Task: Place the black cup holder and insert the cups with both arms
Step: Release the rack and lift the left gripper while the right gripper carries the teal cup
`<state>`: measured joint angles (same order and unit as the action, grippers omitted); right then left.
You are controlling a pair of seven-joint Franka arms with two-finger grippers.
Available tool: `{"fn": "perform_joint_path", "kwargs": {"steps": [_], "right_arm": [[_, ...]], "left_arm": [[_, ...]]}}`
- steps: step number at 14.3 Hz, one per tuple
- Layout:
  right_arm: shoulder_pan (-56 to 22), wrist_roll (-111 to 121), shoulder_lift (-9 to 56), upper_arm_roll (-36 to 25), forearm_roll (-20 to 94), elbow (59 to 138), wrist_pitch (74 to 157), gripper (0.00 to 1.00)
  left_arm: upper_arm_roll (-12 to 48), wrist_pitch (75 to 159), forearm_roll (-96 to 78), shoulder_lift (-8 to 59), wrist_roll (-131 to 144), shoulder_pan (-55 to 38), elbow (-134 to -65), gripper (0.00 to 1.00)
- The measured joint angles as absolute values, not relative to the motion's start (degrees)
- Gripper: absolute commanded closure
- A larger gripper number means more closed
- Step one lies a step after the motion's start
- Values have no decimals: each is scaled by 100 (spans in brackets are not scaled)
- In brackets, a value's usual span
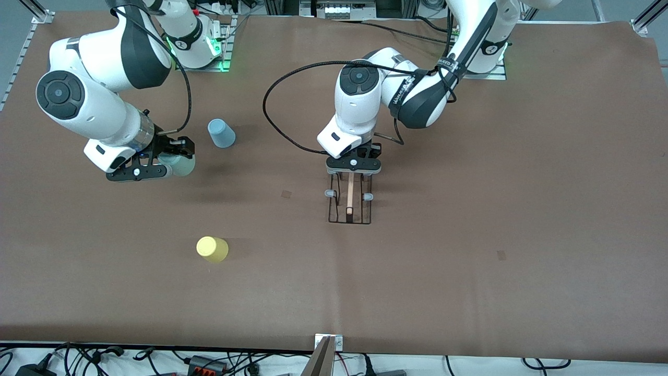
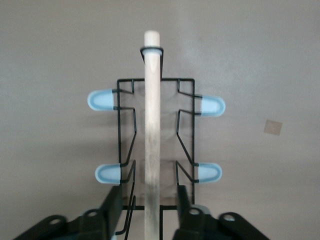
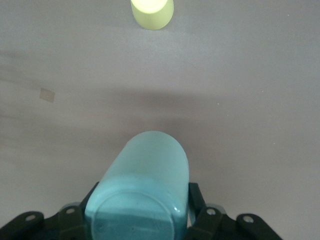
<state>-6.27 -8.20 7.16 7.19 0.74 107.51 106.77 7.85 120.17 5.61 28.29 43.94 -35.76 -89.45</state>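
Note:
The robot's right gripper needs to leave the pale grey-green cup on the holder's near-end peg, the one closest to the robot, on the light blue cup's side (image 1: 336,157).
The black cup holder (image 1: 349,203) lies on the brown table mid-way between the arms, its wooden rod (image 2: 152,120) pointing toward the front camera. My left gripper (image 1: 353,176) is low over its farther end, open, with fingers (image 2: 114,204) either side of the rod and not touching it. My right gripper (image 1: 169,166) is shut on the pale grey-green cup (image 1: 181,165), held tilted above the table; the cup fills the lower middle of the right wrist view (image 3: 145,180). The light blue cup (image 1: 221,133) stands upside down beside it. The yellow cup (image 1: 212,248) stands nearer the camera and shows in the right wrist view (image 3: 152,12).
Pale-capped pegs (image 2: 102,100) stick out from both sides of the holder. Small tape patches (image 1: 287,194) mark the brown table cover (image 1: 469,209). A metal bracket (image 1: 326,355) and cables lie along the front edge.

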Motion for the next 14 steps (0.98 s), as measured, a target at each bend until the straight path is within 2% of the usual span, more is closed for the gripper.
{"fn": "perform_joint_path", "kwargs": {"steps": [2, 5, 9, 14], "right_arm": [[-645, -1123, 738, 761, 89, 10751, 10746, 97], [-862, -2122, 775, 1043, 359, 10748, 10971, 97], [-1726, -3877, 829, 1159, 594, 10747, 11500, 97], [-3094, -6253, 1418, 1181, 567, 10741, 12839, 97]], "left_arm": [[740, 11940, 590, 2756, 4310, -3498, -8858, 0], [728, 11223, 600, 2446, 3452, -3129, -8763, 0], [708, 9979, 602, 1932, 2071, -2542, -8742, 0], [675, 8919, 605, 1507, 377, -1241, -8742, 0]]}}
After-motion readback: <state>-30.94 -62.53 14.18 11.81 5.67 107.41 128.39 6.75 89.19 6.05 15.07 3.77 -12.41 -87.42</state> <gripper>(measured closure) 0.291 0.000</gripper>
